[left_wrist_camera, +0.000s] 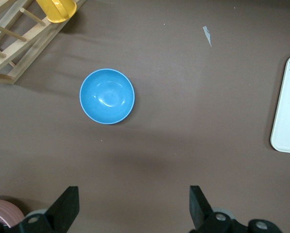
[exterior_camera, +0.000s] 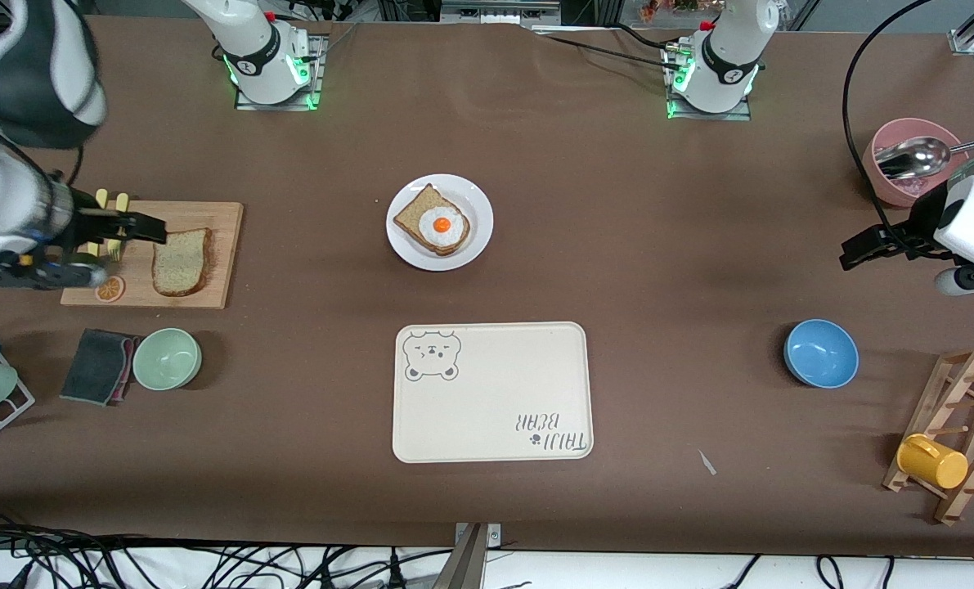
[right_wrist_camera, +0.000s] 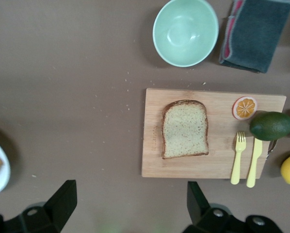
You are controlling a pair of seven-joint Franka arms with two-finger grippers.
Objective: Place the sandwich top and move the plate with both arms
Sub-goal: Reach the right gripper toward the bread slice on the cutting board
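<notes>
The robot's right gripper should next go to the sandwich top's edge (exterior_camera: 208, 257) (right_wrist_camera: 163, 137) that faces the white plate and close about halfway along it.
The sandwich top (exterior_camera: 181, 262) (right_wrist_camera: 185, 129), a plain speckled bread slice, lies flat on a wooden cutting board (exterior_camera: 226, 245) (right_wrist_camera: 217, 162) toward the right arm's end of the table. The white plate (exterior_camera: 480, 211) (right_wrist_camera: 3, 171) sits mid-table and carries a bread slice with a fried egg (exterior_camera: 436, 225). My right gripper (exterior_camera: 155, 231) (right_wrist_camera: 130, 191) hangs open and empty above the board's edge toward the robots' bases, short of the slice. My left gripper (exterior_camera: 850, 249) (left_wrist_camera: 134, 194) waits open and empty over bare table between a pink bowl and a blue bowl.
A cream bear-print tray (exterior_camera: 493, 393) lies nearer the front camera than the plate. A green bowl (exterior_camera: 167, 358) and dark cloth (exterior_camera: 98, 366) lie near the board. A blue bowl (exterior_camera: 821, 352), a pink bowl with a spoon (exterior_camera: 912, 159) and a wooden rack with a yellow cup (exterior_camera: 932, 460) stand toward the left arm's end.
</notes>
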